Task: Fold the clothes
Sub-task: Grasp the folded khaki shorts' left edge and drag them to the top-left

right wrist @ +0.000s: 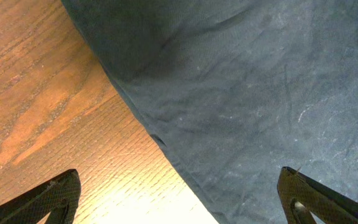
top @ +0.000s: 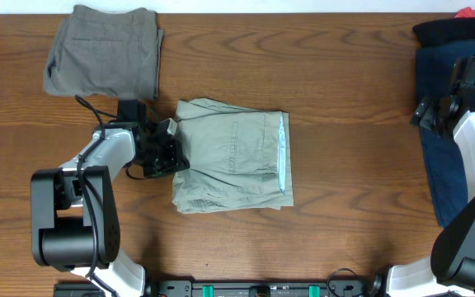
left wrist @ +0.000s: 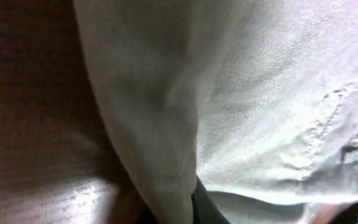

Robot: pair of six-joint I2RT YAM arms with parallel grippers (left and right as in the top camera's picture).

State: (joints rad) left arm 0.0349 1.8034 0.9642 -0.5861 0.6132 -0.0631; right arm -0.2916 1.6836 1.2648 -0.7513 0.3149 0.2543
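I need to release the folded khaki shorts from my left gripper on top of the grey-olive garment (top: 116, 71), toward its front edge.
The khaki-beige shorts (top: 233, 157) lie folded in a rough square at the table's middle, with the pale blue waistband along the right edge. My left gripper (top: 171, 150) is at their left edge. In the left wrist view the khaki cloth (left wrist: 260, 93) fills the middle and right of the frame, with bare table at the left, and a fold of it runs down between my fingers (left wrist: 188, 208), pinched. My right gripper (top: 433, 111) is open over the left edge of a navy garment (top: 444, 148). In the right wrist view its fingers (right wrist: 179, 173) are spread wide above the navy cloth (right wrist: 260, 81).
A folded grey-olive garment (top: 105, 49) lies at the back left. A black garment (top: 448, 31) and a red one (top: 472, 14) lie at the back right by the navy one. Bare wooden table (top: 353, 124) lies between the shorts and the navy garment.
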